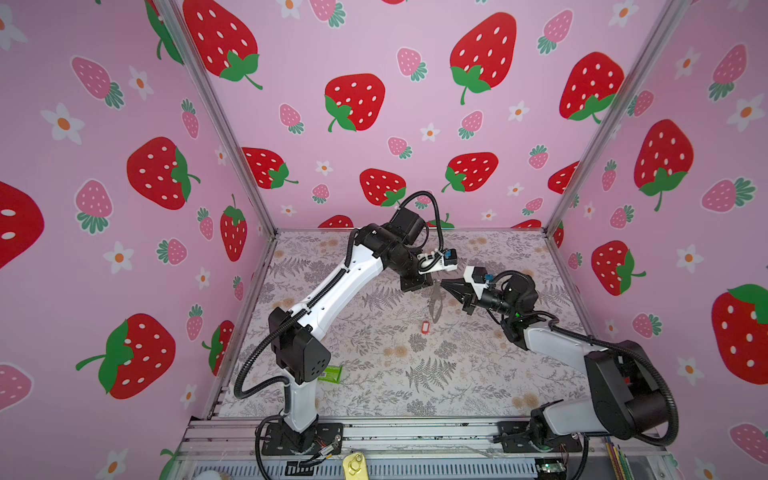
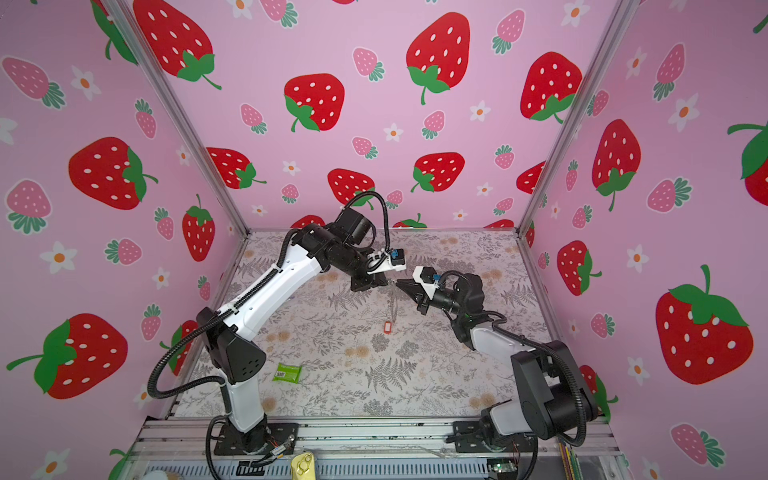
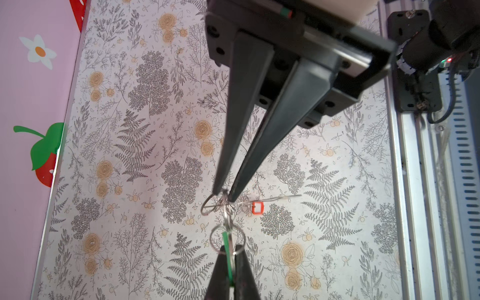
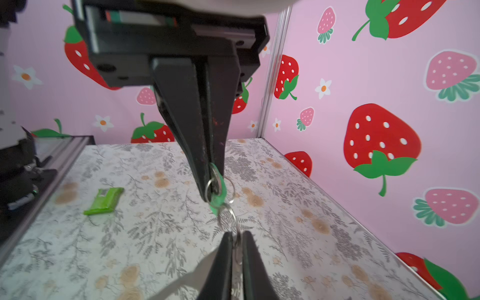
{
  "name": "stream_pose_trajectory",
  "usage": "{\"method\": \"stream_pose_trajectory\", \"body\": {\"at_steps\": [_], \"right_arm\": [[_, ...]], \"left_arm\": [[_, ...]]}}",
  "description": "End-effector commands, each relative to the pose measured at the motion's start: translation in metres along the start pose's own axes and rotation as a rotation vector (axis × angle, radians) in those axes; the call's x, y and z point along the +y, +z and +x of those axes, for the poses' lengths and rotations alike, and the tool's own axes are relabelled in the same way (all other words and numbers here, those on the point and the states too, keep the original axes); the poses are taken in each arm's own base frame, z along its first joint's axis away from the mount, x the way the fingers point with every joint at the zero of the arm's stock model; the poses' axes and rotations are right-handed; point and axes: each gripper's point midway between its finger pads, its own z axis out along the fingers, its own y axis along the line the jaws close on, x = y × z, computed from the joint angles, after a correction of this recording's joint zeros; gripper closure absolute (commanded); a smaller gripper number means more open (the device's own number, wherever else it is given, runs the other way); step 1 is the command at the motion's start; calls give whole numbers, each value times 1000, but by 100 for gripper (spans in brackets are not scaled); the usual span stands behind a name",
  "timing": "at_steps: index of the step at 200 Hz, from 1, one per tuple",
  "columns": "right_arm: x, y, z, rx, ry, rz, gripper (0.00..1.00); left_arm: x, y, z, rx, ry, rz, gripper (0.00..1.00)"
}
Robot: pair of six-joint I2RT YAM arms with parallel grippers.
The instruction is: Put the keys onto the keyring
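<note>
My left gripper is going to set the green key down on the floral table (image 1: 392, 324) (image 3: 253, 269), at a spot behind the orange flowers and near the red-orange key.
Both grippers meet tip to tip above the middle of the table. My left gripper (image 3: 230, 250) is shut on the green key (image 3: 226, 242), whose metal ring shows beside its tips. That ring links into the silver chain (image 3: 226, 207) of the keyring. The mauve strap (image 1: 435, 305) hangs below the two grippers. My right gripper (image 4: 235, 237) has its jaws narrowly parted, with a chain ring lying in the gap. The red-orange key (image 1: 424, 327) lies flat on the table under them and shows in the left wrist view too (image 3: 257, 208).
A green packet with a barcode label (image 1: 330, 373) lies on the floral table near the left arm's base. Strawberry-print walls close in three sides. A metal rail (image 1: 415, 432) runs along the front, with a gold object (image 1: 354, 465) beyond it.
</note>
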Motion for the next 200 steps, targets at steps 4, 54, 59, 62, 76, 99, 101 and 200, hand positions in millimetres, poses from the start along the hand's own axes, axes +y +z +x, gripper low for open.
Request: {"method": "stream_pose_trajectory", "body": {"at_steps": [4,54,59,62,76,99,101,200], "right_arm": [[-26,-14,2,38,-1,145,73],[-111,-99,-4,162,-86,735,60],[-118,-106,-4,185,-93,786,59],[-123,-111,-5,198,-94,816,59],[-137,-126,-5,253,-113,912,59],[-142,-126,-6,303,-143,908,59],[-142,-125,-6,304,-144,901,59],[-114,-114,65,437,-38,775,60]], "left_arm": [[13,3,-2,4,-28,-29,100],[41,34,-76,-299,-160,9,100],[46,35,-86,-337,-162,9,100],[48,37,-90,-356,-164,11,100],[57,44,-103,-418,-179,26,100],[58,62,-87,-401,-190,46,100],[58,63,-84,-397,-190,42,100],[14,125,130,141,-246,6,100]]}}
